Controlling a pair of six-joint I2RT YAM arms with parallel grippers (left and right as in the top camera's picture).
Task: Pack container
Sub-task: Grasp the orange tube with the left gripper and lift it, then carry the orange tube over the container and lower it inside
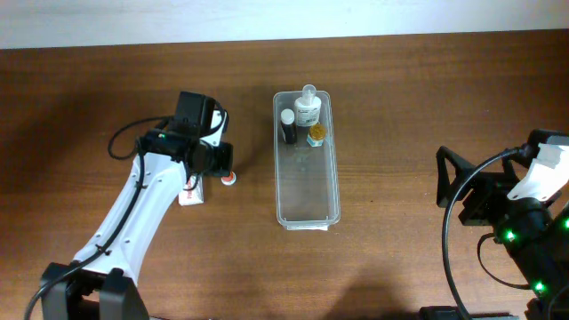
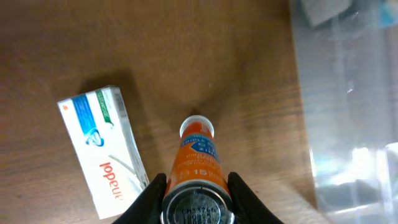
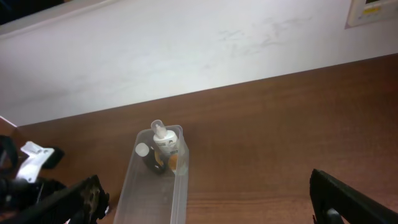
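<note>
I need to use my left gripper to release the orange tube, now held beside the container, in the clear plastic container (image 1: 300, 154) (image 2: 359, 45), next to the dark bottle.
The clear plastic container (image 1: 307, 191) lies lengthwise at the table's middle; it also shows in the left wrist view (image 2: 348, 124) and the right wrist view (image 3: 149, 193). At its far end stand a white bottle (image 1: 308, 108), a dark bottle with a white cap (image 1: 289, 124) and a small amber item (image 1: 316, 133). My left gripper (image 2: 198, 199) is shut on an orange tube (image 2: 198, 162) with a white cap, left of the container, cap near the table. My right gripper (image 3: 205, 202) is open and empty, far right of the container.
A white toothpaste box (image 2: 102, 152) with blue and red print lies on the table just left of the orange tube; it also shows in the overhead view (image 1: 191, 194). A pale wall (image 3: 186, 43) borders the table's far edge.
</note>
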